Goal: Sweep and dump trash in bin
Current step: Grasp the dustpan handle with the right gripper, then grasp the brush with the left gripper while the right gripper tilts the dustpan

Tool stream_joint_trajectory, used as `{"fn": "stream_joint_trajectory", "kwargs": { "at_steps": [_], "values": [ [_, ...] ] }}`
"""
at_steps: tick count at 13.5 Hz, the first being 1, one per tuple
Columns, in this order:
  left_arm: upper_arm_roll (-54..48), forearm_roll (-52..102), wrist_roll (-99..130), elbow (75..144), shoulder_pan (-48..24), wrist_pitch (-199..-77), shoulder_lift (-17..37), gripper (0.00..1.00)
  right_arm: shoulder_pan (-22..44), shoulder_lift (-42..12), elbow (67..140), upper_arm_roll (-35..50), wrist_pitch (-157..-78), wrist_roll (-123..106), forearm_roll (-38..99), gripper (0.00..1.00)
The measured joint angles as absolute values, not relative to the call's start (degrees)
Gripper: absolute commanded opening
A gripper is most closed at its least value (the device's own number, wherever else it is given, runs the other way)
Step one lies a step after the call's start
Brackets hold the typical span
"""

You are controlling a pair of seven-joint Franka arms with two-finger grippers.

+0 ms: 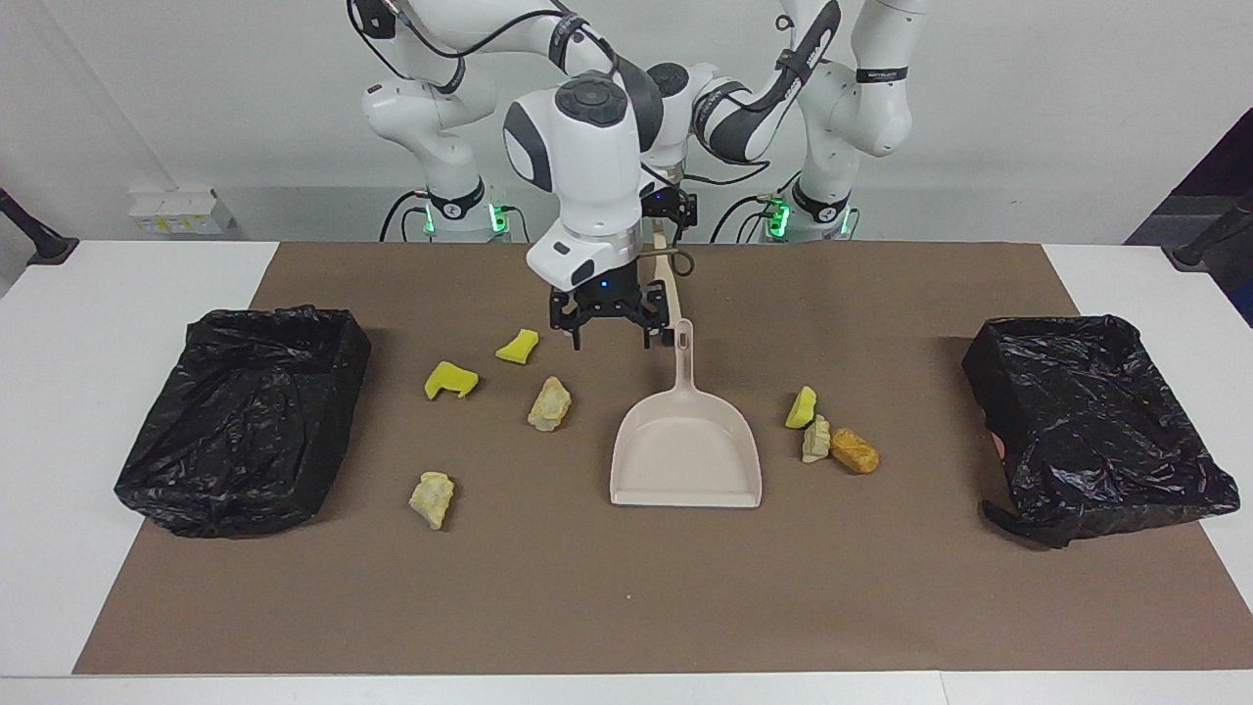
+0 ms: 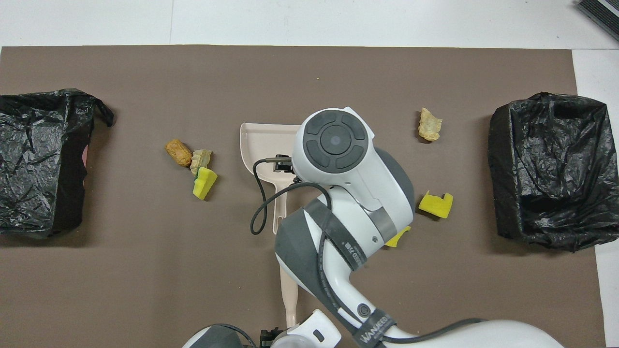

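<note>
The beige dustpan's handle point(image 2: 279, 210) is the next thing my right gripper needs to go to and close on, so that it can move the dustpan toward the trash scraps.
Several trash scraps lie on the brown mat. Yellow sponge pieces point(image 1: 517, 346) point(image 1: 450, 379) and beige lumps point(image 1: 550, 403) point(image 1: 432, 498) lie toward the right arm's end. A yellow piece point(image 1: 801, 406), a beige lump point(image 1: 815, 439) and an orange-brown lump point(image 1: 854, 449) sit together toward the left arm's end. My right gripper point(image 1: 609, 336) hangs open and high over the mat, near the dustpan's scoop point(image 1: 682, 352), holding nothing. My left gripper point(image 1: 669, 217) is at the brush handle's point(image 1: 666, 284) end nearest the robots, mostly hidden by the right arm.
The beige dustpan point(image 1: 685, 455) lies flat mid-mat, with the brush point(image 2: 289, 299) in line with its handle, nearer the robots. Black-bagged bins stand at the right arm's end point(image 1: 245, 416) and the left arm's end point(image 1: 1096, 421) of the mat.
</note>
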State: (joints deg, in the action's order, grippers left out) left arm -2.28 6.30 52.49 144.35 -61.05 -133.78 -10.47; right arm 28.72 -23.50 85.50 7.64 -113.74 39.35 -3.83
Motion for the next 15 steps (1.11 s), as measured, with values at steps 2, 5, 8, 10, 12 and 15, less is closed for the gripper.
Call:
{"fn": "stream_joint_trajectory", "kwargs": {
  "at_steps": [2,5,8,10,12,15],
  "values": [
    [-2.21,6.31,52.77,144.93,-61.05,-134.47,-9.90,0.84,30.85,-26.79,83.61,7.60,-114.18,39.98,-3.84,1.00],
    [-2.17,6.32,53.13,145.22,-61.05,-135.29,-7.96,0.65,32.93,-29.02,82.65,7.59,-114.93,40.31,-5.03,1.00],
    [-1.72,6.32,53.15,144.87,-61.02,-135.45,-7.01,0.65,34.27,-29.14,83.53,7.60,-114.81,40.31,-6.15,1.00],
    [-1.38,6.32,53.17,144.17,-60.72,-135.27,-7.01,0.65,34.39,-29.14,84.60,7.60,-115.27,40.31,-6.22,1.00],
    [-1.09,6.32,53.17,143.11,-60.22,-134.04,-7.02,0.47,34.40,-29.12,86.10,7.61,-116.14,40.31,-6.25,1.00],
    [-0.98,6.32,53.16,142.44,-60.21,-132.37,-7.02,0.00,34.40,-28.75,88.38,7.62,-117.33,40.31,-6.36,1.00]
  ]
}}
